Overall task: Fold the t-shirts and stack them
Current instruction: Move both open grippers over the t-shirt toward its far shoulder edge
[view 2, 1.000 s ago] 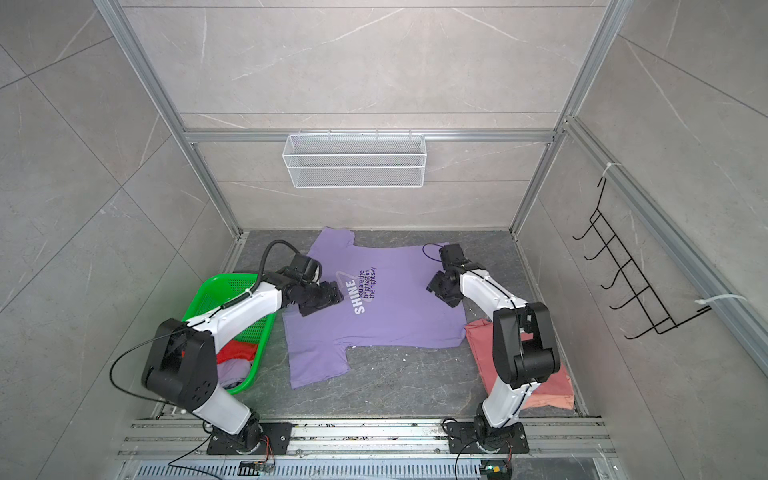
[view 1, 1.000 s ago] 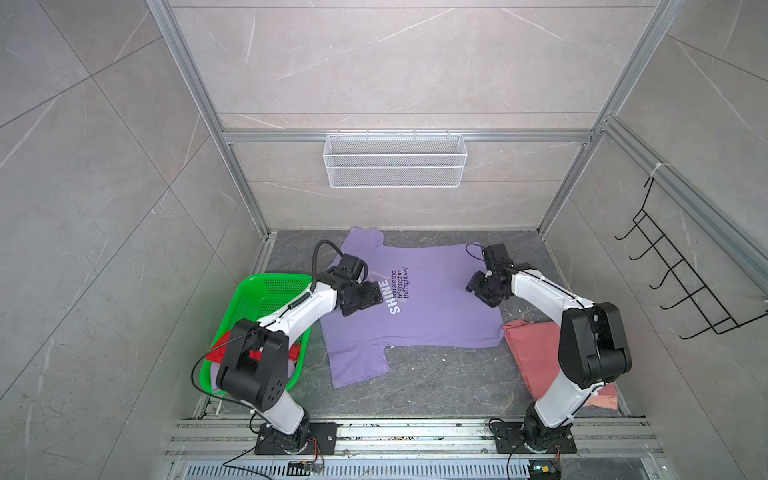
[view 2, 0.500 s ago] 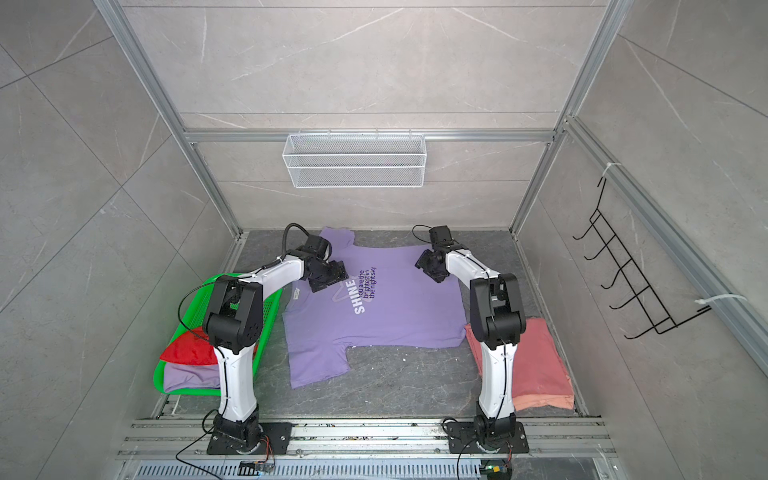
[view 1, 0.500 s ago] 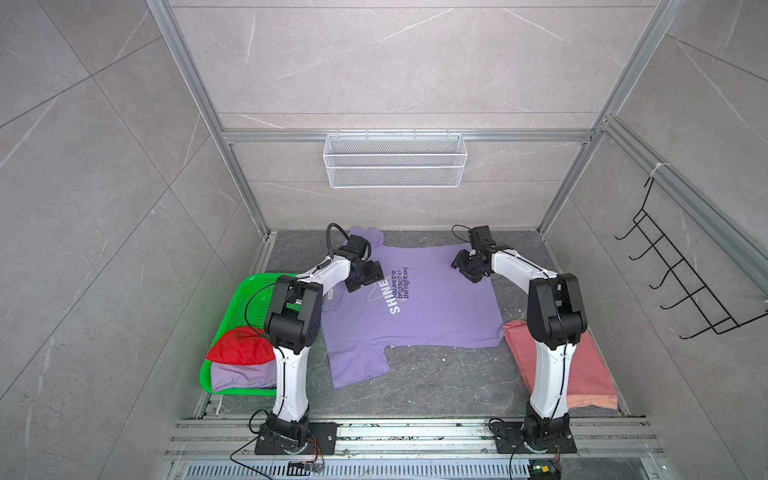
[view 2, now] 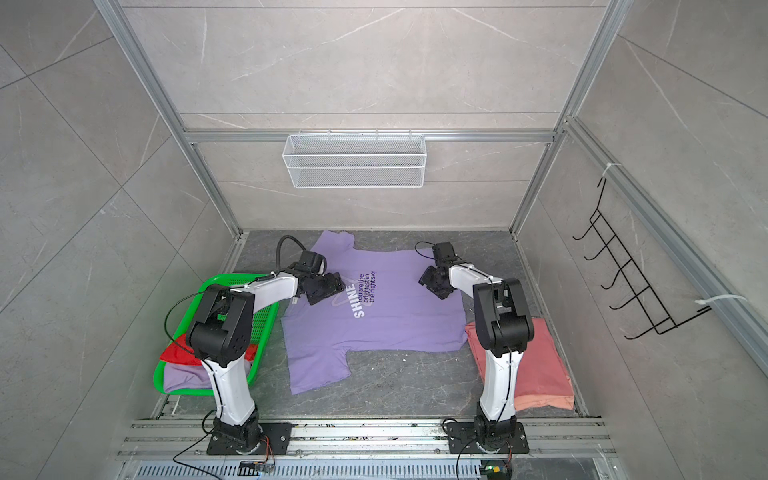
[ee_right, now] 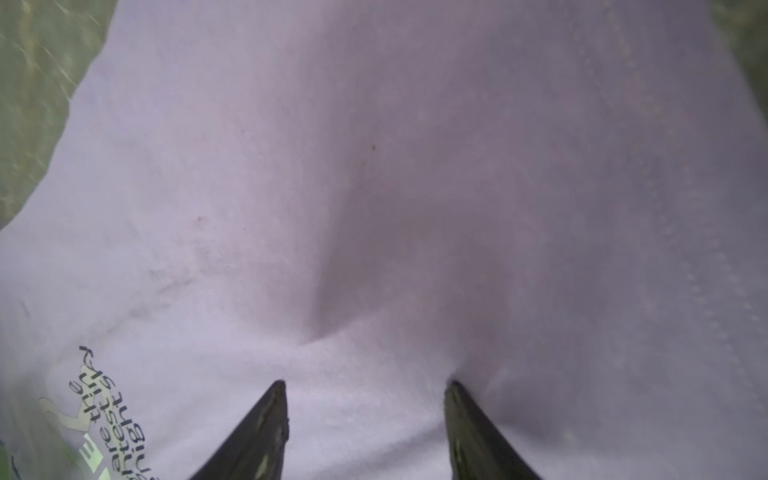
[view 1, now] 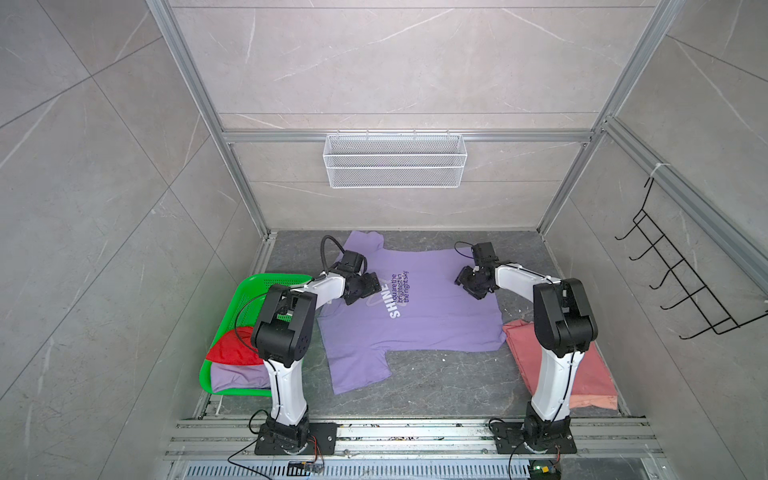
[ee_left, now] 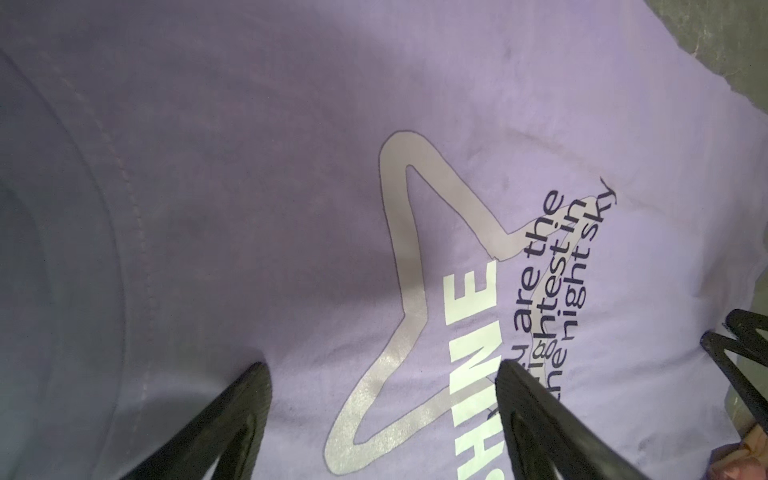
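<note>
The lavender t-shirt is spread out. Next, my left gripper goes to its far sleeve and closes there on the sleeve's collar-side edge point(view 1: 352, 237).
A lavender t-shirt point(view 1: 436, 320) point(view 2: 399, 328) with a white "SHINE" print lies spread flat, print up, in the middle of the grey floor. My left gripper point(view 1: 372, 286) point(view 2: 337, 286) point(ee_left: 382, 365) hovers open over the chest, its fingers either side of the star and "SHINE" print. Over the plain hem half of the shirt my right gripper point(view 1: 463, 282) point(view 2: 426, 282) point(ee_right: 365, 382) stands open, tips at the cloth beside a small crease. A folded salmon-pink t-shirt point(view 1: 590, 374) point(view 2: 540, 365) lies at the right. A red t-shirt point(view 1: 228, 349) and another lavender one point(view 1: 237, 376) sit in the basket.
The green perforated basket point(view 1: 249, 286) point(view 2: 266, 320) stands at the left edge of the floor. A white wire shelf point(view 1: 395, 166) hangs on the back wall. A black hook rack point(view 1: 681, 286) is on the right wall. Aluminium rails point(view 1: 415, 432) run along the front.
Both arms have lifted their elbows. Both grippers swung toward the back wall, then came back a little toward the front. The spread shirt has slid slightly toward the front.
</note>
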Controlling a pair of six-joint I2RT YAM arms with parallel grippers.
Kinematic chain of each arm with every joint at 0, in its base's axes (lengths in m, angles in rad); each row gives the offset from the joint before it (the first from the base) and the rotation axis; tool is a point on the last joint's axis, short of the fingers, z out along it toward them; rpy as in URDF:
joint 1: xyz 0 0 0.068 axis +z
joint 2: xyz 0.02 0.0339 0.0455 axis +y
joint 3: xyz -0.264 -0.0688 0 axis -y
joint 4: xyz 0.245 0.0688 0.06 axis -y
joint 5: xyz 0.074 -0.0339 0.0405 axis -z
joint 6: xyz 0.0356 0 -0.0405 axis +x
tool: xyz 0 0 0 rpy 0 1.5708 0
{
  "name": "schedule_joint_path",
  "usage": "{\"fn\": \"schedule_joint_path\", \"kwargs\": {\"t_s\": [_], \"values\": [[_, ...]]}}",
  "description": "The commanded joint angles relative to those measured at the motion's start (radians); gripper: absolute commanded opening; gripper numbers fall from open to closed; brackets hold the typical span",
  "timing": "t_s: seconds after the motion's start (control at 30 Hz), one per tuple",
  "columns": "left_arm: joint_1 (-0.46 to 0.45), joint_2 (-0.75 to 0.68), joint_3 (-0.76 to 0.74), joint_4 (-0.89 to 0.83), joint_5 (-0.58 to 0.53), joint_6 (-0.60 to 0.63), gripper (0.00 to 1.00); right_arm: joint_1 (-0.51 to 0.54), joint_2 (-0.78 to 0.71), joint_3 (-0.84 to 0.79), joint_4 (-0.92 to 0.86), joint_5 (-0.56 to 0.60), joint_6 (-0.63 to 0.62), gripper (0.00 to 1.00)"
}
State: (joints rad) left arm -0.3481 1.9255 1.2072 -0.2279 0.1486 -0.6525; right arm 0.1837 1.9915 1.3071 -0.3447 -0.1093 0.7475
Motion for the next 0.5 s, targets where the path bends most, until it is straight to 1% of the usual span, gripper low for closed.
{"fn": "schedule_joint_path", "kwargs": {"t_s": [0.0,0.1,0.23,0.33,0.43,0.47], "values": [[0.001,-0.003,-0.124,-0.137,0.016,-0.056,0.88,-0.012,-0.011,-0.102,-0.082,0.023,-0.002,0.61],[0.001,-0.039,-0.138,-0.150,0.016,-0.046,0.87,-0.012,-0.040,-0.110,-0.131,0.045,0.008,0.61],[-0.001,-0.086,-0.071,-0.180,0.027,-0.008,0.87,-0.013,-0.095,-0.104,-0.134,0.022,-0.020,0.62],[0.001,-0.106,0.047,-0.222,0.008,0.046,0.88,-0.013,-0.116,-0.030,-0.129,0.022,-0.052,0.63],[0.014,-0.067,0.225,-0.286,-0.020,0.123,0.89,-0.016,-0.097,0.084,-0.121,0.055,-0.056,0.66],[0.024,-0.037,0.294,-0.307,-0.023,0.145,0.90,-0.016,-0.080,0.129,-0.116,0.068,-0.058,0.73]]}}
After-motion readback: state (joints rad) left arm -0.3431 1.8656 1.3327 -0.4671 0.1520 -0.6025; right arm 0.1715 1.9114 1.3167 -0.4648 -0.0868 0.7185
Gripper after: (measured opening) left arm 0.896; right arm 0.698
